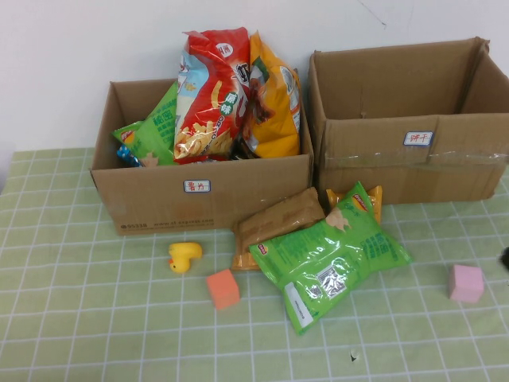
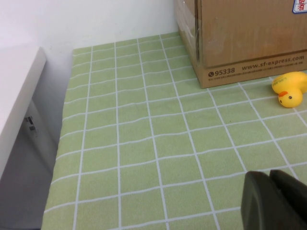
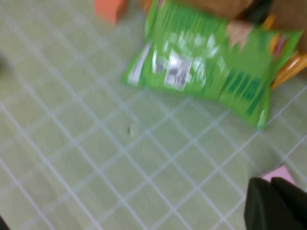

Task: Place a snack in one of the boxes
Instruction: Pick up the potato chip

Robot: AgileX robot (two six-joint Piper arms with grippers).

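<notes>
The robot's right gripper needs to next move to the green snack bag and close on its white-labelled end [image 1: 289,276] [image 3: 154,44], the one nearer the orange cube.
A green snack bag [image 1: 328,259] lies flat on the table in front of the two cardboard boxes, partly over a brown bag [image 1: 278,216] and an orange bag [image 1: 374,195]. The left box [image 1: 199,199] holds several snack bags, a red one [image 1: 211,95] standing tallest. The right box [image 1: 413,151] shows no contents. My left gripper [image 2: 269,178] is open and empty above the table, left of the left box [image 2: 244,38]. My right gripper [image 3: 269,181] is open and empty over a pink cube [image 3: 276,173], at a distance from the green bag [image 3: 206,67]. Neither gripper shows clearly in the high view.
A yellow rubber duck [image 1: 184,256] and an orange cube [image 1: 223,288] sit in front of the left box. The pink cube [image 1: 465,282] sits at the right. The duck also shows in the left wrist view [image 2: 289,89]. The table's left edge [image 2: 60,143] drops off.
</notes>
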